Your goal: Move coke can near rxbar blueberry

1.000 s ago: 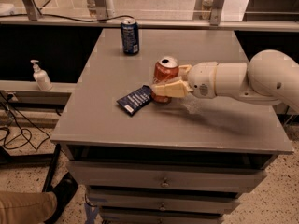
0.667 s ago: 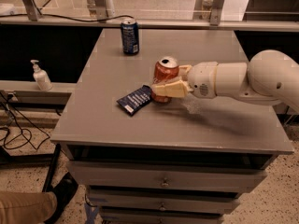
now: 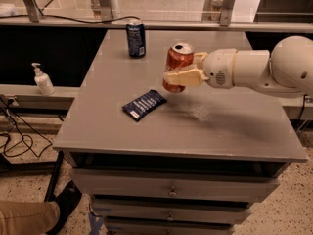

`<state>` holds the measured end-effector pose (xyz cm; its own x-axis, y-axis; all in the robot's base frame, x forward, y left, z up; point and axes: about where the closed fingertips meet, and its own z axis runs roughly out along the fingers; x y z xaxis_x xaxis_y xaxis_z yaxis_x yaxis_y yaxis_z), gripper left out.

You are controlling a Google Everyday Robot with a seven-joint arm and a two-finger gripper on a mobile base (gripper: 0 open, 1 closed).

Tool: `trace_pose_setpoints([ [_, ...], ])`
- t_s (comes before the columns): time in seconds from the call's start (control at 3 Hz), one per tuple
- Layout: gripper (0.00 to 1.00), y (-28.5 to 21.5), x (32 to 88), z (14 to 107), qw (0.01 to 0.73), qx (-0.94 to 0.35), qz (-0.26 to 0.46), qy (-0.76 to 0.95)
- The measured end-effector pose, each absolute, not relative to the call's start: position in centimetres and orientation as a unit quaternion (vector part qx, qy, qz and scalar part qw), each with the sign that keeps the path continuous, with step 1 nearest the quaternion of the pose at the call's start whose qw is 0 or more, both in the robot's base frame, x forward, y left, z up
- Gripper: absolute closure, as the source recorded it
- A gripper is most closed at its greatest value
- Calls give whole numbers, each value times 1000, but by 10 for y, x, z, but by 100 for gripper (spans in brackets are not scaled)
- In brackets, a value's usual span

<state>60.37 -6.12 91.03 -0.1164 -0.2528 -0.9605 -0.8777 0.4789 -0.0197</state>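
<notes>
Next, I let go of the coke can on the grey table [image 3: 174, 106] next to the far end of the rxbar blueberry.
The red coke can [image 3: 178, 61] with a silver top is upright in my gripper [image 3: 180, 71], which is shut on it from the right and holds it just above the grey table top. The rxbar blueberry [image 3: 144, 104], a flat dark navy wrapper with white text, lies on the table a little to the lower left of the can, apart from it. My white arm [image 3: 259, 67] reaches in from the right edge of the view.
A dark blue soda can [image 3: 136, 38] stands upright near the table's far left part. The grey table [image 3: 220, 126] has drawers below its front edge. A soap dispenser [image 3: 43, 80] stands on a ledge to the left. A person's leg and shoe [image 3: 58, 207] are at the lower left.
The coke can has risen off the table in my gripper and sits higher than before. The rxbar and the blue can have not moved.
</notes>
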Motion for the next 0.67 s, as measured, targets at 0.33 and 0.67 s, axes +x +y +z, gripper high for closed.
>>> trace_pose_setpoints([
  [0.33, 100, -63, 606, 913, 518, -413, 298, 687],
  [0.67, 100, -65, 603, 898, 504, -419, 295, 695],
])
